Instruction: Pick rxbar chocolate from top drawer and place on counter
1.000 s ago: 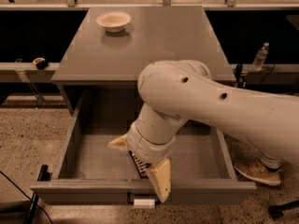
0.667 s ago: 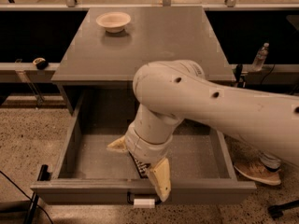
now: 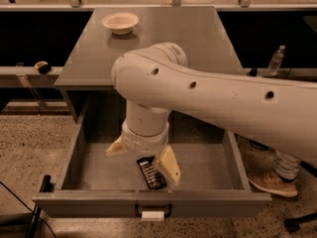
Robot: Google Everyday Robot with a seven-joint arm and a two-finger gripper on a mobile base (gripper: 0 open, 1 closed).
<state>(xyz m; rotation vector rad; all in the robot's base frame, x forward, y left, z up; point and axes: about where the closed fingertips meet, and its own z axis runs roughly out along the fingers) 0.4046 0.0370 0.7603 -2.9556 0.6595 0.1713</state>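
Observation:
The robot's gripper needs to next close across the long sides of the middle of the rxbar chocolate (image 3: 151,173), in the open top drawer.
The rxbar chocolate (image 3: 151,173) is a small black wrapped bar with pale lettering, lying flat on the floor of the open top drawer (image 3: 84,155), near the front wall. My gripper (image 3: 143,158) hangs down into the drawer just above the bar, open. One cream finger (image 3: 116,148) is to the bar's left, the other (image 3: 169,166) is close beside its right edge. The bar is not gripped. The grey counter (image 3: 198,38) lies behind, above the drawer.
A pale round bowl (image 3: 120,22) stands at the counter's back left. My thick white arm crosses from the right over the drawer. The drawer front has a dark handle and a white tag (image 3: 152,215). A water bottle (image 3: 276,60) stands to the right, and a shoe (image 3: 273,183) beside the drawer.
My arm has swung left and the gripper has shifted a little toward the back, so more of the bar shows between the fingers. The bar has not moved.

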